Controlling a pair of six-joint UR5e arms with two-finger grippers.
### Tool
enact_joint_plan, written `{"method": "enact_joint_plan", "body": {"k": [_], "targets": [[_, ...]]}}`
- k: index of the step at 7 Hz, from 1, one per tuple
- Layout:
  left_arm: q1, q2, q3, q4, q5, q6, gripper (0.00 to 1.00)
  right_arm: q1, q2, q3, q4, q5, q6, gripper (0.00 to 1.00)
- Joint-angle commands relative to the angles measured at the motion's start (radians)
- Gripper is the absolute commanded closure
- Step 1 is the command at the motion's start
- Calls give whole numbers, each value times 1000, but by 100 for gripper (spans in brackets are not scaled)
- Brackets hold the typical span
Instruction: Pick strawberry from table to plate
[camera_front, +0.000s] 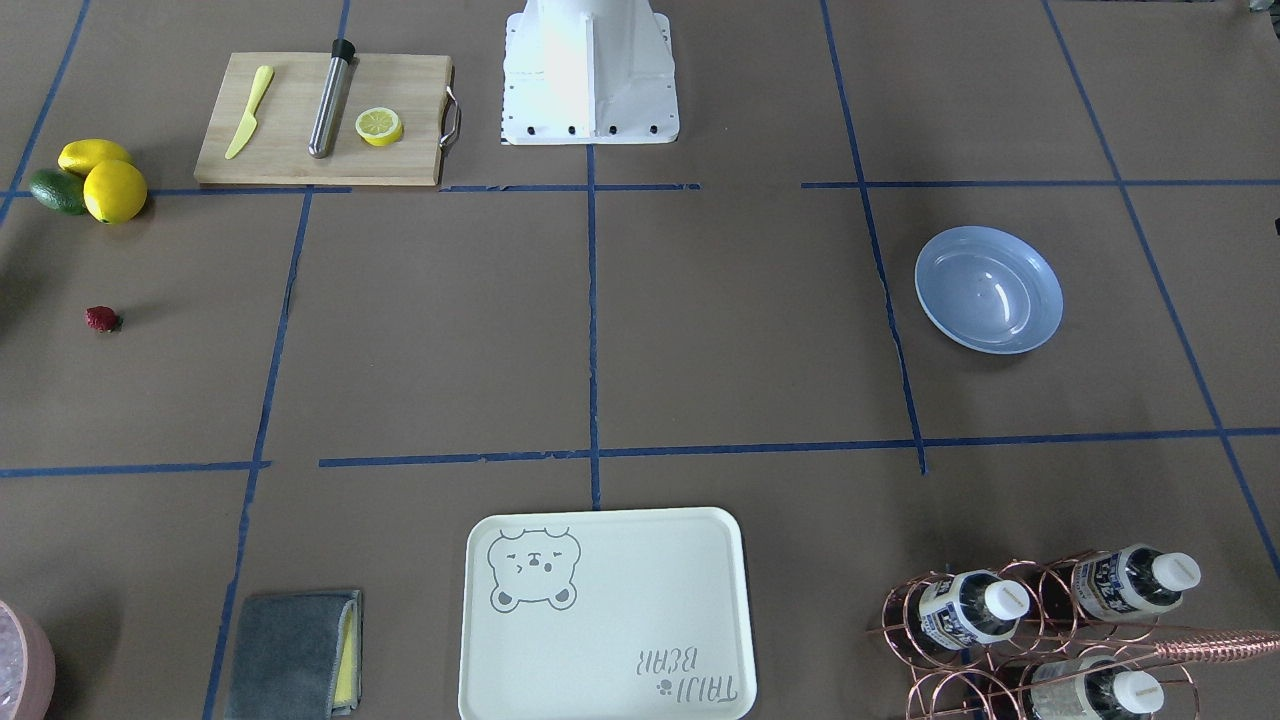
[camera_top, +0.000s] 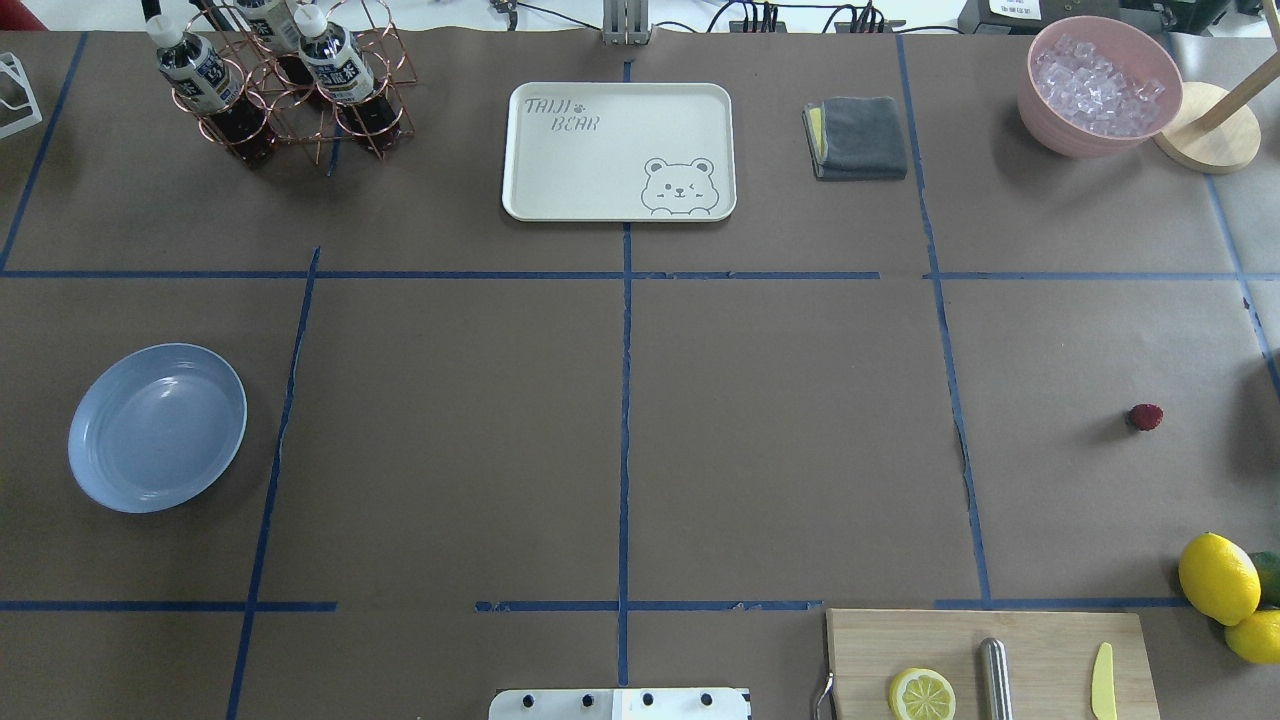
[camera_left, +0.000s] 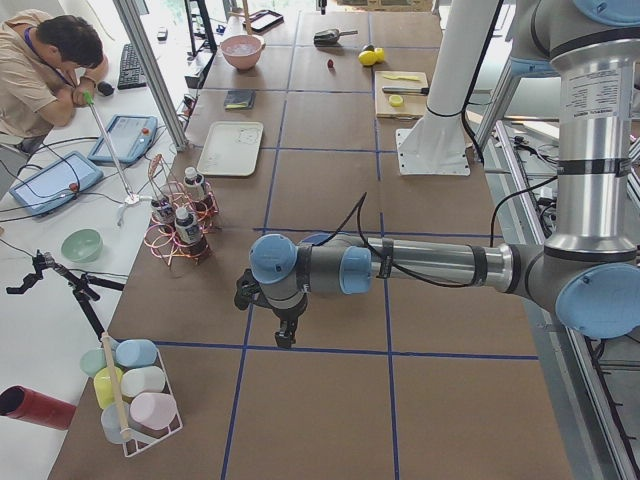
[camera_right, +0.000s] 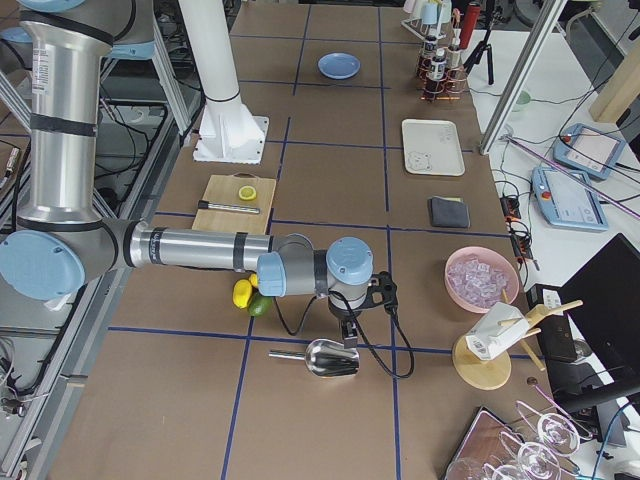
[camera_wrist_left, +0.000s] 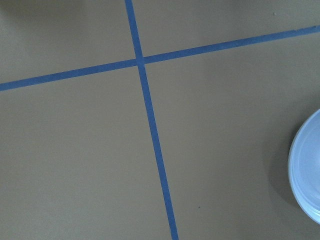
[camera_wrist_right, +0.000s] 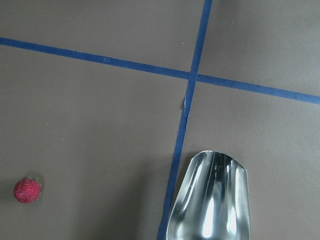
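The left gripper should next move to the light-blue plate and close on the plate's rim (camera_front: 1060, 302) (camera_wrist_left: 290, 171), at the side farthest from the strawberry.
The strawberry (camera_front: 102, 319), tiny and dark red, lies alone on the brown table (camera_top: 780, 430) at the robot's far right (camera_top: 1145, 417); the right wrist view has it at lower left (camera_wrist_right: 27, 190). The light-blue plate (camera_top: 157, 427) sits empty on the robot's left side (camera_front: 988, 289), its rim showing in the left wrist view (camera_wrist_left: 307, 170). My left gripper (camera_left: 285, 338) hangs low over the table close to the plate. Over the table's right side, my right gripper (camera_right: 347, 335) hangs above a metal scoop (camera_right: 330, 357). Only the side views show the grippers, so I cannot tell their state.
A wooden board (camera_top: 985, 665) with a lemon slice, steel rod and yellow knife lies near the base. Lemons (camera_top: 1218, 578) sit close to the strawberry. A bear tray (camera_top: 618, 150), grey cloth (camera_top: 858, 137), bottle rack (camera_top: 280, 80) and ice bowl (camera_top: 1098, 85) line the far edge.
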Motion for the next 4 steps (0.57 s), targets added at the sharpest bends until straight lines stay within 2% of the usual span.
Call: {"method": "enact_joint_plan", "body": {"k": [1, 4], "targets": [[0, -2, 0, -2, 0, 5, 0, -1, 5, 1, 0, 0, 1, 0], [0, -10, -5, -33, 11, 3, 0, -1, 17, 13, 0, 2, 1, 0]]}}
